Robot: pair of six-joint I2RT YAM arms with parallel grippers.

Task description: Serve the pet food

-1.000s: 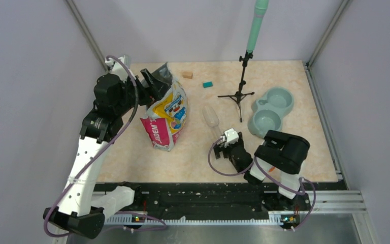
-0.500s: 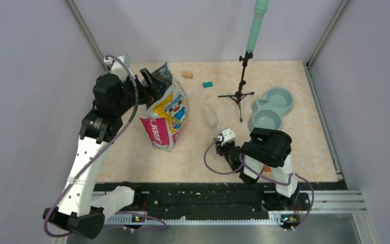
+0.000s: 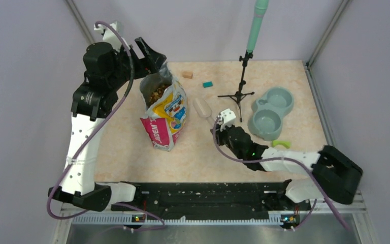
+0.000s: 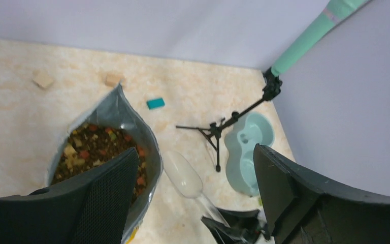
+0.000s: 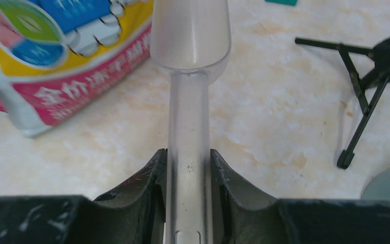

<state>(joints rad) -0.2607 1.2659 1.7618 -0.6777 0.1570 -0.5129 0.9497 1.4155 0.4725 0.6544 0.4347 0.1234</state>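
Observation:
My right gripper needs to set the scoop down on the table (image 3: 222,125) (image 5: 236,178) next to the tripod's front foot.
The pet food (image 3: 157,93) (image 4: 96,150) is brown kibble showing in the open mouth of a yellow-white-pink bag (image 3: 166,116) (image 5: 56,61) standing at the table's left. My left gripper (image 3: 152,57) (image 4: 195,152) hangs open above the bag's mouth, holding nothing. A clear plastic scoop (image 3: 202,108) (image 4: 183,173) (image 5: 190,30) points toward the bag, its bowl empty. My right gripper (image 3: 223,125) (image 5: 188,157) is shut on the scoop's handle. A grey-green double bowl (image 3: 270,113) (image 4: 249,147) sits to the right, both cups empty.
A black tripod (image 3: 239,94) holding a green rod stands between the scoop and the bowl. A tan block (image 3: 187,74) and a teal block (image 3: 207,84) lie at the back. A small green piece (image 3: 281,144) lies near the bowl. Walls enclose three sides.
My right gripper closed on the scoop's handle and the arm rose, lifting the scoop. My left arm rose up off the bag's rim, staying open.

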